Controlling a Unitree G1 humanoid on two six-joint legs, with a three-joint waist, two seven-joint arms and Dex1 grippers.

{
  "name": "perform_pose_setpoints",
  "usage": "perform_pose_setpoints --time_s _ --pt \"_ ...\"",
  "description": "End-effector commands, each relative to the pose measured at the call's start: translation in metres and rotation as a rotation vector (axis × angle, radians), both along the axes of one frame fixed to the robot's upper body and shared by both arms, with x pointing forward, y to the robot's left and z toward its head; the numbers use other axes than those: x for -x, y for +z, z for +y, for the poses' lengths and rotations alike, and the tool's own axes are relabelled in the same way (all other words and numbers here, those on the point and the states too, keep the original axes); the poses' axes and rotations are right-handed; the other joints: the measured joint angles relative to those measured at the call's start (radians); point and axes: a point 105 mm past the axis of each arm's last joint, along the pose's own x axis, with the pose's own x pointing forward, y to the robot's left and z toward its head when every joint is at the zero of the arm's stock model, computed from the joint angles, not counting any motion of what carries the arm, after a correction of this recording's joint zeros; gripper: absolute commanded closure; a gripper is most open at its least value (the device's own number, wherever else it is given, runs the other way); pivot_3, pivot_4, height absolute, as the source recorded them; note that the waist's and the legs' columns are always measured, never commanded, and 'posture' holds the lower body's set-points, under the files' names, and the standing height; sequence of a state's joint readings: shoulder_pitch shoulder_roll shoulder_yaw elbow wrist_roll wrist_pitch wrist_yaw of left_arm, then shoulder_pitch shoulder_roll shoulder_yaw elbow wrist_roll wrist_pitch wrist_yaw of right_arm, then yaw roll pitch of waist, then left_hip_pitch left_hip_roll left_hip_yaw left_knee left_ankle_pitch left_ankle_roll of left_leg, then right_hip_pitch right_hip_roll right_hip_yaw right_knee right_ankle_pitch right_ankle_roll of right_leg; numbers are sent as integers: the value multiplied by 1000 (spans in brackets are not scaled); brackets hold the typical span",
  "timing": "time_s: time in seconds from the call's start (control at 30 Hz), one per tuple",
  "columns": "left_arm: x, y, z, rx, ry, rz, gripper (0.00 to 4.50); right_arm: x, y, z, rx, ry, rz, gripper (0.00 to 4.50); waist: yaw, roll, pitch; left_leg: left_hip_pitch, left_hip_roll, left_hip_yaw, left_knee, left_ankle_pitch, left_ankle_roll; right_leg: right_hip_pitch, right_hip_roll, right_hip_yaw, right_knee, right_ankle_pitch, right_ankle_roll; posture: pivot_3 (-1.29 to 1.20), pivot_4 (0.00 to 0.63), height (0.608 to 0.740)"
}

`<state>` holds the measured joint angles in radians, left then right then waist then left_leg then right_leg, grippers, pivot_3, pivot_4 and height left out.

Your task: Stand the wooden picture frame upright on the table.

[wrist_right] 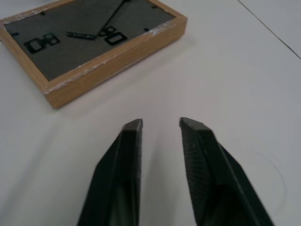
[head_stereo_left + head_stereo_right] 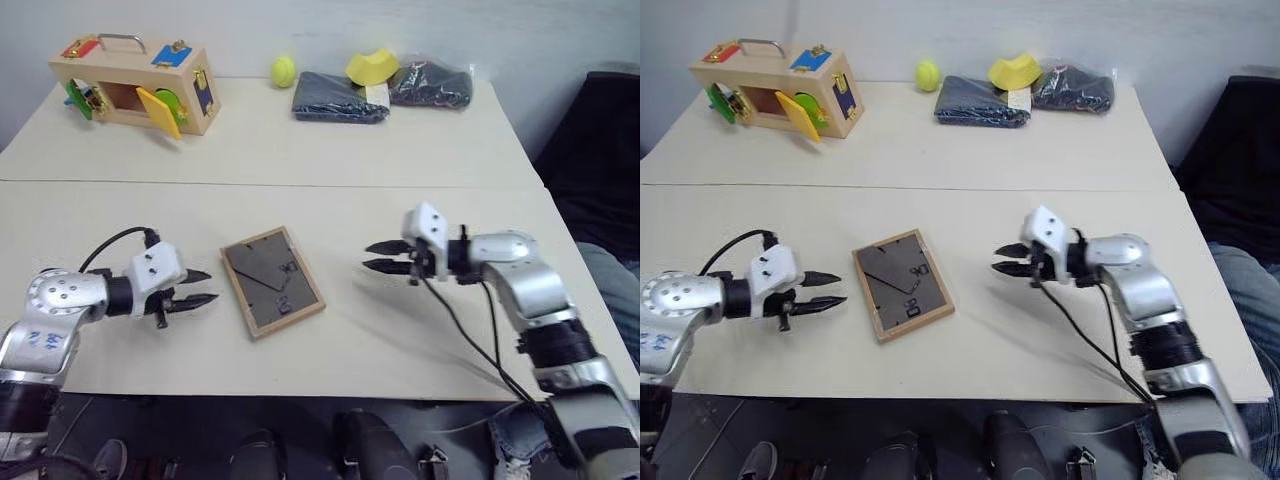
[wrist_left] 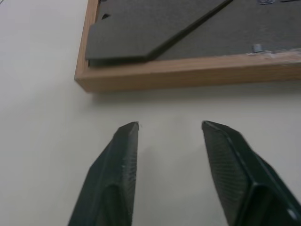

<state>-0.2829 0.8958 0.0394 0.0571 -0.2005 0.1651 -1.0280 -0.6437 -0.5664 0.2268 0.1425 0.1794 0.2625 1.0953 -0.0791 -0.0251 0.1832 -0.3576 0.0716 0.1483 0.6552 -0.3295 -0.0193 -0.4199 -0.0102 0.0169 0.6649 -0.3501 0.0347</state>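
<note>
The stand flap is folded against the picture frame's back panel, so my left gripper needs to hold the picture frame's wooden rim (image 2: pixel 240 294) while my right gripper lifts the flap open.
The wooden picture frame (image 2: pixel 272 282) lies flat on the cream table (image 2: pixel 120 220), dark back panel and stand flap facing up. My left gripper (image 2: pixel 212 286) hovers just off the frame's left edge, pointing at it. Its fingers (image 3: pixel 117 160) are open and empty, with the frame's wooden rim (image 3: pixel 188 70) close ahead. On the frame's right my right gripper (image 2: pixel 366 256) points toward it from a short gap away. This gripper's fingers (image 1: pixel 197 155) stand slightly apart with nothing between them, and the frame (image 1: pixel 94 42) lies ahead of them.
At the table's back left stands a wooden box (image 2: pixel 135 85) with coloured latches. A yellow-green ball (image 2: pixel 283 71), folded dark cloth (image 2: pixel 340 98), a yellow object (image 2: pixel 372 67) and a dark bag (image 2: pixel 432 85) line the back edge. A seam (image 2: pixel 300 184) crosses the table.
</note>
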Motion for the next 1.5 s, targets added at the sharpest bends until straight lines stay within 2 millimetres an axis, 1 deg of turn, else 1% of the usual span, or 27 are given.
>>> perform_pose_setpoints --time_s 0.03,0.07,0.1,0.17,0.23,0.27,0.37,0.43,0.5,0.53,0.63,0.73,0.77,0.83,0.9,1.0,1.03,1.13,1.33,1.4,1.43,1.5 --pt "-9 2 -7 -9 -30 -21 3934 3 -8 10 70 63 -68 4500 0 0 0 -2 0 0 1 0 0 -2 0 0 1 0 0 0 150 740" --pt "-11 1 -12 -1 -47 -13 4224 6 -13 17 83 91 -69 4500 -1 0 0 -6 0 1 5 -1 1 -6 0 0 4 0 0 0 150 740" --pt "-11 0 -15 5 -59 -7 4417 8 -16 21 91 108 -71 4500 -2 0 0 -12 1 0 9 -1 1 -11 0 0 9 0 0 0 150 740" --pt "-13 -2 -23 28 -86 18 4417 12 -21 29 124 143 -80 4500 -4 0 0 -13 1 0 12 -1 1 -13 0 0 12 0 0 0 150 740" --pt "-22 -1 -36 77 -94 24 4417 19 -24 37 129 184 -67 4500 -3 0 0 -12 1 0 16 0 1 -12 0 0 16 0 0 0 150 740" --pt "-24 0 -39 91 -94 24 4417 21 -24 39 127 194 -61 4500 -3 0 0 -12 1 0 19 0 1 -12 0 0 18 0 0 0 150 740" --pt "-40 5 -52 167 -64 29 4417 33 -24 44 120 231 -44 4500 0 -1 0 -12 1 -1 26 -1 1 -11 0 0 24 0 0 0 150 740" --pt "-44 6 -53 191 -53 55 4417 35 -24 43 123 228 -46 4500 1 -1 0 -12 1 -1 26 -1 2 -11 0 0 24 0 0 0 150 740" --pt "-43 5 -46 198 -34 104 4417 33 -24 39 134 205 -52 4500 -5 -1 0 -12 1 -1 26 -1 1 -11 0 0 24 0 0 0 150 740" --pt "-41 3 -41 197 -17 138 4255 30 -23 35 143 190 -58 4500 -7 -1 0 -12 1 -1 26 -1 1 -12 0 1 24 0 0 0 150 740" --pt "-31 -2 -26 231 39 312 3579 23 -23 26 166 154 -72 4500 -9 -1 0 -12 2 -1 26 -1 1 -13 1 1 25 0 -1 0 150 740" --pt "-15 -7 -17 293 88 540 2621 20 -24 21 196 150 -95 4500 -6 -1 0 -12 2 -1 26 -1 1 -13 1 1 25 0 -1 0 150 740" --pt "-11 -6 -17 316 99 599 2260 19 -24 21 202 151 -100 4500 -5 -1 0 -12 2 -1 26 -1 1 -12 1 1 25 0 -1 0 150 740" --pt "-5 0 -22 426 122 742 1680 18 -24 20 216 156 -115 4500 -4 -1 0 -12 1 -1 26 -1 1 -12 1 1 25 -1 -1 0 150 740" --pt "-10 6 -27 536 171 840 1028 17 -25 22 233 164 -133 4500 -3 -1 0 -12 1 -1 26 -1 1 -12 1 1 25 -1 -1 0 150 740" --pt "-14 8 -38 609 183 921 124 14 -26 25 257 172 -161 4500 -1 -1 0 -12 1 -2 27 -1 1 -12 0 1 25 -1 -1 0 150 740" --pt "-12 8 -42 613 173 940 52 14 -26 26 267 178 -169 4500 -1 -1 0 -12 1 -2 27 -1 1 -12 0 1 25 -1 -1 0 150 740" --pt "-11 -4 -51 564 188 987 52 13 -28 29 283 196 -182 4500 -2 -1 0 -12 1 -2 27 -1 1 -12 0 1 26 -1 -1 0 150 740" --pt "-7 -26 -79 497 157 1062 52 10 -27 38 286 214 -192 4500 0 -1 -1 -8 1 -2 27 -1 1 -9 0 1 26 -1 -1 0 150 740" --pt "-11 -25 -91 524 148 1075 52 10 -28 39 290 219 -193 4500 6 -1 -1 -8 1 -2 27 -1 1 -8 0 1 26 -1 -1 0 150 740" --pt "-13 -21 -97 547 136 1080 52 10 -28 40 290 221 -194 4500 12 -1 -1 -8 0 -2 28 -1 1 -8 -1 1 26 -1 -1 0 150 740" --pt "-14 -15 -103 568 118 1080 52 10 -29 40 290 223 -194 4500 20 -1 -1 -7 0 -2 28 -1 1 -7 -2 1 26 0 -1 0 150 740"
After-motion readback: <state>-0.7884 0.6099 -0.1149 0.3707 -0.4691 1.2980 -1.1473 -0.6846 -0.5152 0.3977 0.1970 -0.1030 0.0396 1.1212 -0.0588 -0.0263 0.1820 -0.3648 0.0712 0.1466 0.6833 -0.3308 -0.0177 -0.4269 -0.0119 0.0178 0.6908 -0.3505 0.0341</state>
